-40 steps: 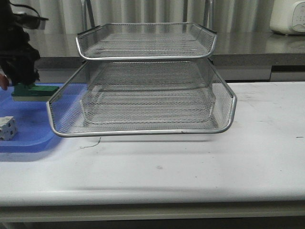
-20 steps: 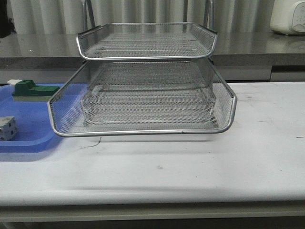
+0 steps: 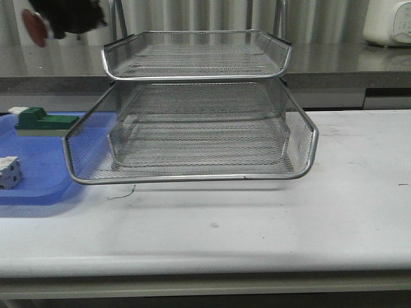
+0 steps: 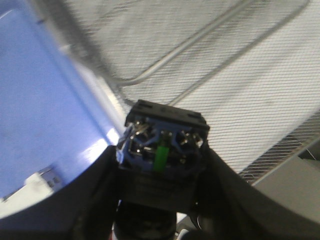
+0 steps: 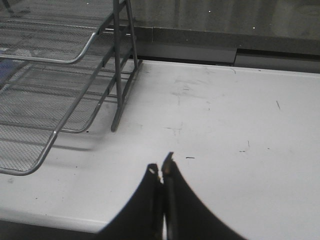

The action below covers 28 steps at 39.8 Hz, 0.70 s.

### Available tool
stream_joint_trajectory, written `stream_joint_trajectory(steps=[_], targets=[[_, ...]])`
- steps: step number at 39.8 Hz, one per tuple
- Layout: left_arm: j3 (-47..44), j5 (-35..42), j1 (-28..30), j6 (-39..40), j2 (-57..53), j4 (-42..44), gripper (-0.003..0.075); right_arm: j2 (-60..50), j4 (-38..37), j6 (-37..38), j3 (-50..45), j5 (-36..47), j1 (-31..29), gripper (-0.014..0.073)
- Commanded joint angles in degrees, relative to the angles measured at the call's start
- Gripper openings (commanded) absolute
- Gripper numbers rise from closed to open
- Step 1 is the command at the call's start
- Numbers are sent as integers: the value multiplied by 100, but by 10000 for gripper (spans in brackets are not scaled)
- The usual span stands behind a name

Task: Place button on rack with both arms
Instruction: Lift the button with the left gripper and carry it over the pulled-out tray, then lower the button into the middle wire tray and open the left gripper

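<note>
My left gripper will release the button, now hanging beside the rack's top tier, near the middle of the silver wire rack's lower level (image 3: 185, 130), under the top level.
High at the far left of the front view, my left gripper (image 3: 54, 22) is shut on the button (image 3: 33, 27), whose red cap shows blurred and points left. It hangs just left of the top tier of the silver wire rack (image 3: 192, 178). In the left wrist view the button's blue-black rear block (image 4: 162, 145) sits clamped between the black fingers (image 4: 97, 185), with the rack mesh (image 4: 240, 75) beyond. My right gripper (image 5: 161, 170) is shut and empty over the white table, to the right of the rack's posts (image 5: 119, 75). The front view does not show it.
A flat blue tray (image 3: 38, 186) lies left of the rack, holding a green-and-beige block (image 3: 45, 120) and a small white block (image 3: 9, 172). A grey counter runs behind the table, with a white appliance (image 3: 388, 22) at its far right.
The left arm rose from low over the blue tray beside the green block and now shows high beside the rack's top tier with the button.
</note>
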<state>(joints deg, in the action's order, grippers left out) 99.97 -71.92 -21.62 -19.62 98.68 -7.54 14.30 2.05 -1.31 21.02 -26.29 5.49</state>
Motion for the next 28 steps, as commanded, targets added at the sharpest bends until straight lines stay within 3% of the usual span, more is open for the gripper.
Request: stream_joint_trajectory(steps=[1,12,28], targets=[[137,187,-471,7,-129,-134,134,54,-9,-12,134,466,17,-60],[137,1089,-1393,7,530,-133,134,54,-9,-12,134,466,17,-60],[137,1389,-1469,7,1190,231,165,54,-9,-12,134,466,17,-60]])
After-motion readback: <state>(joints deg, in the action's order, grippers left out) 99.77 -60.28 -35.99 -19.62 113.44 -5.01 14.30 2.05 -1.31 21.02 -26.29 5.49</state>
